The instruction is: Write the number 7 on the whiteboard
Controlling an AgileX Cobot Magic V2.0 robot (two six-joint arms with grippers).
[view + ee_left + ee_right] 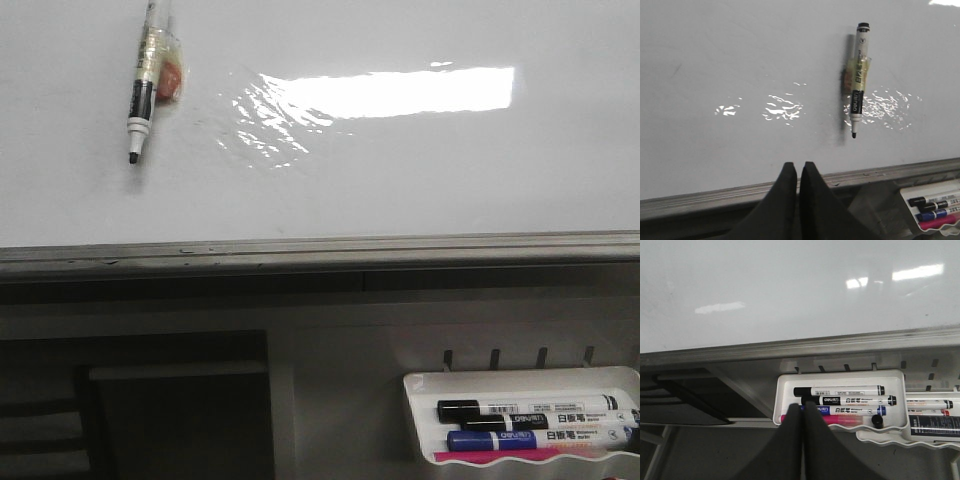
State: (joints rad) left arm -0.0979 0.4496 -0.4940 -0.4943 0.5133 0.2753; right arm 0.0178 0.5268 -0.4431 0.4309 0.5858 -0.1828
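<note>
Next, I close my left gripper on the black band [143, 100] [856, 102] of the uncapped marker, at the spot between the tape and the writing end of the marker.
The whiteboard [400, 190] fills the upper front view, with bright glare and a wrinkled shiny patch. No number 7 shows on it. An uncapped black marker [143, 88] is taped to the board at upper left, tip down; it also shows in the left wrist view [858, 80]. My left gripper [795, 166] is shut and empty, in front of the board's lower edge strip [740, 197], left of and below the marker. My right gripper [799, 405] is shut and empty, in front of the left end of the white marker tray [840, 382]. Neither gripper shows in the front view.
The white tray [520, 380] below the board at lower right holds black [520, 409] and blue [530, 438] markers and a pink one [510, 456]. A second tray [932, 412] with more markers sits to its right. A dark shelf [170, 420] lies lower left.
</note>
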